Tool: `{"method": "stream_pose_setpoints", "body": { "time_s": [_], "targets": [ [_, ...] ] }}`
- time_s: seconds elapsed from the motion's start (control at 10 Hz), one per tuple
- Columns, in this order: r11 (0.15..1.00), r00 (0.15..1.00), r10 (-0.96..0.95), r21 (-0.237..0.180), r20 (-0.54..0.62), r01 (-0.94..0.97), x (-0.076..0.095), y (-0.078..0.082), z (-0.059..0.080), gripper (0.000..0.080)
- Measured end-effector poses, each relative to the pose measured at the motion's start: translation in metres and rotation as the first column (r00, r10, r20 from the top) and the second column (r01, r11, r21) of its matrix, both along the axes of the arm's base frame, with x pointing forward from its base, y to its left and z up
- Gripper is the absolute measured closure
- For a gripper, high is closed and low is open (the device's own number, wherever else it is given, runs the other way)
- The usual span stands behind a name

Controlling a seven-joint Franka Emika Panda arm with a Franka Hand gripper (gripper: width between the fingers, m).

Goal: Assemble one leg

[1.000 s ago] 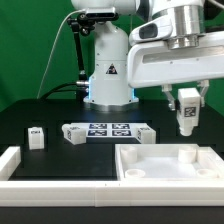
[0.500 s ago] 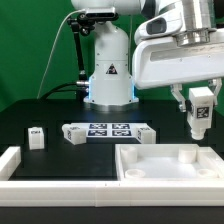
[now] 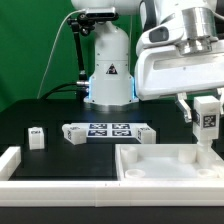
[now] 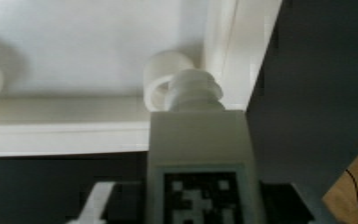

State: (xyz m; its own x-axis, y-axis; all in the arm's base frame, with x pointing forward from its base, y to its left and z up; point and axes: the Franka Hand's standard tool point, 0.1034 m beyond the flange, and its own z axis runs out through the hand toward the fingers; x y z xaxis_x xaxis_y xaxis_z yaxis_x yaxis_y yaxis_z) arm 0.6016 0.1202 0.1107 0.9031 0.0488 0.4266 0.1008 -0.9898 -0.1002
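The robot's gripper should release the leg upright in the round socket boss (image 3: pixel 207 173) (image 4: pixel 165 68) at the near corner of the tray-like piece below it.
My gripper (image 3: pixel 206 106) is shut on a leg (image 3: pixel 206 122), a small white post with a black-and-white tag, held upright at the exterior view's right. Its lower end hangs just above the right corner of the large white tray-like piece (image 3: pixel 150 172). In the wrist view the leg (image 4: pixel 201 150) fills the middle and its tip points at a round socket boss (image 4: pixel 172 72) in the tray's corner. Another leg (image 3: pixel 36 138) lies on the black table at the exterior view's left.
The marker board (image 3: pixel 108 131) lies mid-table with small white parts at each end. A white rail (image 3: pixel 50 183) runs along the front edge. The robot base (image 3: pixel 108 70) stands behind. A green wall is at the back.
The gripper with the leg has moved toward the exterior view's right and a little lower, from over the tray's back edge to over its right corner.
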Motion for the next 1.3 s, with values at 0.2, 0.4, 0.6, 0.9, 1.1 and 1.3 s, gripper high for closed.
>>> {"method": "stream_pose_setpoints", "body": {
  "time_s": [0.2, 0.4, 0.6, 0.9, 1.1, 1.3],
  "targets": [
    [1.0, 1.0, 0.012, -0.006, 0.003, -0.012, 0.007, -0.002, -0.006, 0.0512],
    [1.0, 1.0, 0.016, -0.009, -0.014, -0.016, 0.006, -0.002, -0.022, 0.0512],
    [1.0, 1.0, 0.015, -0.008, -0.007, -0.015, 0.009, -0.001, -0.031, 0.0512],
    [1.0, 1.0, 0.017, -0.008, 0.001, -0.017, 0.011, 0.0, -0.031, 0.0512],
    [1.0, 1.0, 0.015, -0.01, 0.01, -0.015, 0.012, -0.003, -0.032, 0.0512],
    [1.0, 1.0, 0.013, -0.012, 0.006, -0.013, 0.01, -0.006, -0.036, 0.0512]
  ]
}}
